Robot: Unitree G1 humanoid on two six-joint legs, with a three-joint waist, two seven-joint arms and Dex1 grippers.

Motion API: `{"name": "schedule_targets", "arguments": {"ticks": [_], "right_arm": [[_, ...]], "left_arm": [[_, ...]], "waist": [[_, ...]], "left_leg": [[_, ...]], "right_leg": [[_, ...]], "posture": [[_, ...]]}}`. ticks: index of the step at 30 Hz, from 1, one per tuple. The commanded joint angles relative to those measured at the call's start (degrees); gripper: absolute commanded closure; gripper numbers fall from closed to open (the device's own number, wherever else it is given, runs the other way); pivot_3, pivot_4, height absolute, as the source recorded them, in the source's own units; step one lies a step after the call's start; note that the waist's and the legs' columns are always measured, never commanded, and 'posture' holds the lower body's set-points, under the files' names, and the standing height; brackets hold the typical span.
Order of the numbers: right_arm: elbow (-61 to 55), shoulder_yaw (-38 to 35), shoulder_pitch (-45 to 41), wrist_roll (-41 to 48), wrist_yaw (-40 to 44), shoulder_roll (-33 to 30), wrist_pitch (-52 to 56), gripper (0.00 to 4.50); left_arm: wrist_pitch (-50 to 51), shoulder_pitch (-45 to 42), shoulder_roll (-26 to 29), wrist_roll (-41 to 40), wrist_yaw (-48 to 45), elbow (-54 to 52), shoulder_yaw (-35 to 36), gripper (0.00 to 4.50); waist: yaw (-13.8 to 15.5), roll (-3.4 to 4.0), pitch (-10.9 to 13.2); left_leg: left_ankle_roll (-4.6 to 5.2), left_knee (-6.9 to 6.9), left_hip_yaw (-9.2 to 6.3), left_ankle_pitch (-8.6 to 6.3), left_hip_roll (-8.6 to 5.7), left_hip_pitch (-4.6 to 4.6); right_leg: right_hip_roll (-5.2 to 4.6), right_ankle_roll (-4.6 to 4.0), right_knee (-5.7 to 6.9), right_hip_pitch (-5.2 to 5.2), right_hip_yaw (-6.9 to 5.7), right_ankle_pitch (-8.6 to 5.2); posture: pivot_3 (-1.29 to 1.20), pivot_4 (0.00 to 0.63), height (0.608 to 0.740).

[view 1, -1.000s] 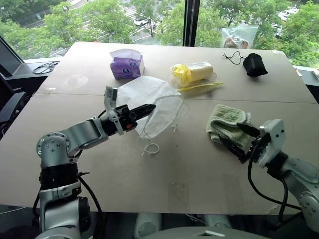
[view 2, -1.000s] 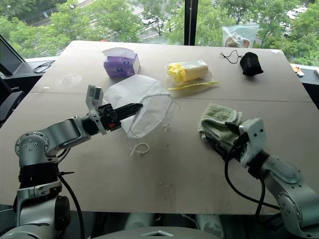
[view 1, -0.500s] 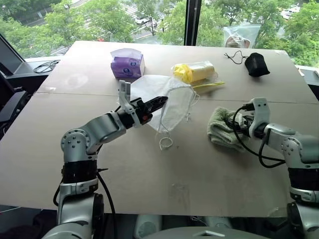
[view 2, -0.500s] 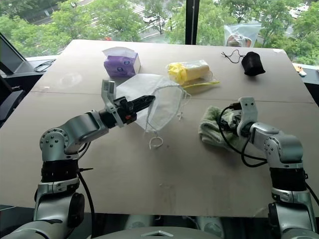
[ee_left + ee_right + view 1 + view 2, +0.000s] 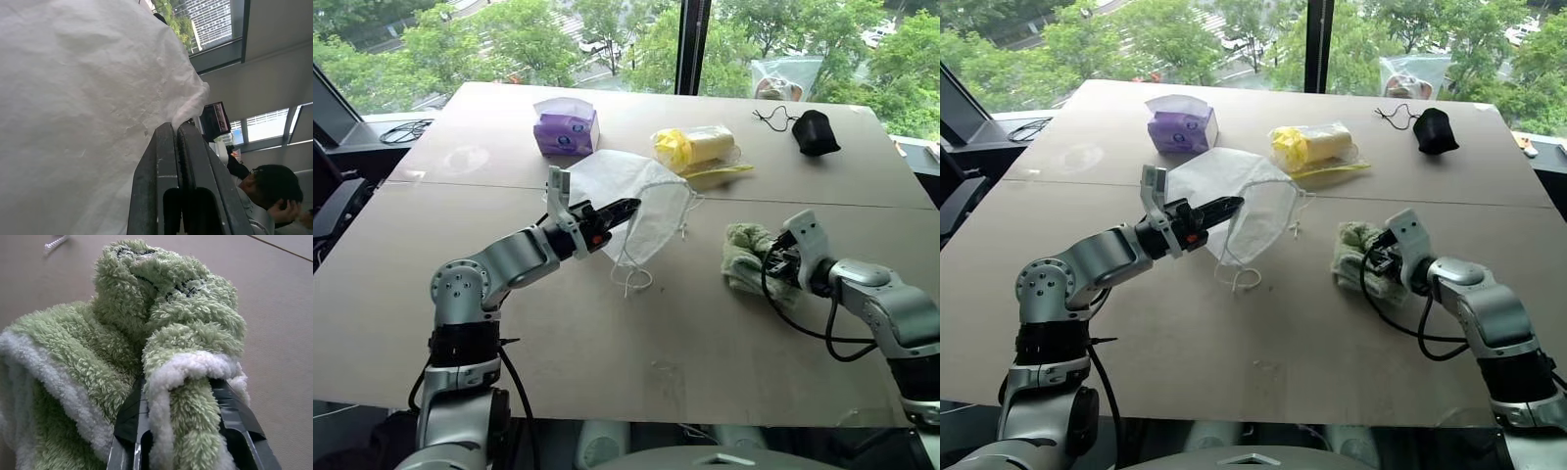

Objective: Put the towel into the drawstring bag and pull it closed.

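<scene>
The towel will leave my right gripper just inside the opening of the white drawstring bag [image 5: 637,248], near my left gripper.
The white drawstring bag [image 5: 626,191] hangs lifted off the table at centre, its thin cord loop [image 5: 633,279] trailing onto the tabletop. My left gripper [image 5: 631,206] is shut on the bag's rim; the left wrist view has its fingers [image 5: 175,128] pressed together on the white fabric [image 5: 73,98]. The light-green towel [image 5: 747,257] lies bunched on the table to the right. At the towel's right edge my right gripper [image 5: 781,264] is closed on it. In the right wrist view a fold of the fluffy towel [image 5: 146,333] is pinched between its fingers [image 5: 178,396].
A purple tissue box [image 5: 566,130], a clear plastic bag with yellow contents [image 5: 697,147] and a small black pouch with cord [image 5: 815,130] sit toward the table's far side. A person [image 5: 266,191] is seen in the left wrist view.
My right gripper, open beside the towel a second ago, has come down and closed on it, bunching the cloth. My left gripper still holds the bag's rim.
</scene>
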Motion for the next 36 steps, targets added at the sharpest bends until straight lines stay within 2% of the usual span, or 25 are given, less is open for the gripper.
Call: {"name": "schedule_targets", "arguments": {"ticks": [1, 3, 5, 7, 10, 14, 22, 25, 30, 32, 36], "right_arm": [[-3.6, -0.6, 3.4, 6.7, 6.6, 4.5, -3.3, 4.25], [-8.7, -4.5, 3.4, 13.8, 8.4, 7.6, -2.3, 4.25], [-11.1, -5.9, 3.4, 17.5, 9.3, 9.1, -1.1, 4.25], [-12.3, -4.9, 2.8, 19.8, 9.5, 11.5, -1.2, 4.26], [-10.5, -1.8, 0.9, 18.8, 7.9, 15.7, -3.2, 4.26], [-0.5, 9.5, -4.4, 3.1, 3.8, 17.0, -9.5, 4.26], [15.5, 18.9, -11.4, -14.7, 0.0, 19.2, -22.5, 4.26], [16.3, 14.1, -11.5, -8.8, 0.9, 24.1, -21.9, 4.26], [14.1, -2.0, -14.1, 13.1, -0.4, 35.7, -8.9, 4.26], [14.2, -4.6, -15.1, 16.4, -0.7, 37.1, -5.9, 4.26], [19.3, -5.1, -16.9, 17.5, -1.2, 41.0, -4.7, 4.26]], "left_arm": [[1.4, -1.1, 0.6, 0.6, -2.2, 0.4, -0.6, 4.50], [2.3, -0.9, 0.9, 1.5, -3.0, 1.0, -1.0, 4.50], [3.0, -0.9, 1.0, 2.6, -3.7, 1.3, -1.3, 4.50], [4.1, -0.8, 1.1, 4.2, -4.8, 1.0, -2.3, 4.50], [6.2, -0.5, 1.2, 5.3, -6.3, 0.2, -3.7, 4.50], [7.9, -0.9, 1.4, 3.3, -9.1, -1.5, -3.8, 4.50], [10.1, 0.7, 3.9, 4.6, -11.9, -4.6, -4.6, 4.50], [10.4, 2.7, 4.7, 4.6, -11.8, -5.7, -4.8, 4.50], [10.0, 7.1, 5.0, 5.6, -11.8, -6.2, -4.7, 4.50], [10.0, 7.7, 5.6, 4.4, -11.1, -6.9, -4.4, 4.50], [9.9, 8.1, 6.5, 2.3, -10.6, -7.5, -4.6, 4.50]], "waist": [[-0.2, 0.00, 0.0], [-0.3, 0.08, 0.1], [-0.4, 0.56, 0.4], [-0.1, 0.67, 0.5], [-0.1, 0.66, 0.5], [-0.2, 0.66, 0.5], [-0.3, 0.65, 0.5], [-0.4, 0.64, 0.5], [-0.5, 0.68, 0.5], [-0.4, 0.68, 0.5], [-0.2, 0.69, 0.5]], "left_leg": [[0.00, -0.04, 0.02, 0.00, 0.04, 0.01], [-0.01, -0.16, 0.04, 0.00, 0.09, 0.05], [-0.01, -0.20, 0.03, 0.00, 0.21, 0.01], [-0.01, -0.19, 0.03, 0.01, 0.19, -0.07], [-0.01, -0.13, -0.01, 0.01, 0.19, -0.14], [-0.01, -0.08, 0.01, 0.01, 0.13, -0.26], [-0.01, -0.10, 0.02, 0.01, 0.07, -0.45], [-0.02, -0.10, 0.02, 0.01, 0.11, -0.40], [-0.07, -0.10, -0.02, 0.04, 0.21, -0.42], [-0.07, -0.10, -0.01, 0.04, 0.23, -0.43], [-0.06, -0.10, 0.01, 0.04, 0.17, -0.48]], "right_leg": [[0.02, 0.00, -0.04, 0.01, 0.01, 0.00], [0.08, 0.00, -0.09, 0.01, 0.03, 0.00], [0.19, 0.00, -0.12, -0.05, 0.03, 0.00], [0.16, 0.01, -0.10, -0.15, 0.02, 0.01], [0.15, 0.01, -0.11, -0.17, -0.05, 0.01], [0.06, 0.02, -0.15, -0.21, -0.05, 0.02], [0.06, 0.02, -0.17, -0.41, 0.02, 0.03], [0.07, 0.02, -0.13, -0.39, 0.01, 0.03], [0.09, -0.06, -0.07, -0.43, -0.02, 0.07], [0.09, -0.07, -0.07, -0.44, -0.02, 0.08], [0.03, -0.07, -0.09, -0.49, -0.02, 0.07]], "posture": [[0.00, 0.150, 0.740], [0.00, 0.150, 0.740], [0.00, 0.150, 0.740], [0.00, 0.150, 0.740], [0.00, 0.150, 0.740], [0.00, 0.150, 0.740], [0.00, 0.150, 0.740], [0.00, 0.150, 0.740], [0.00, 0.150, 0.740], [0.00, 0.150, 0.740], [0.00, 0.150, 0.740]]}}
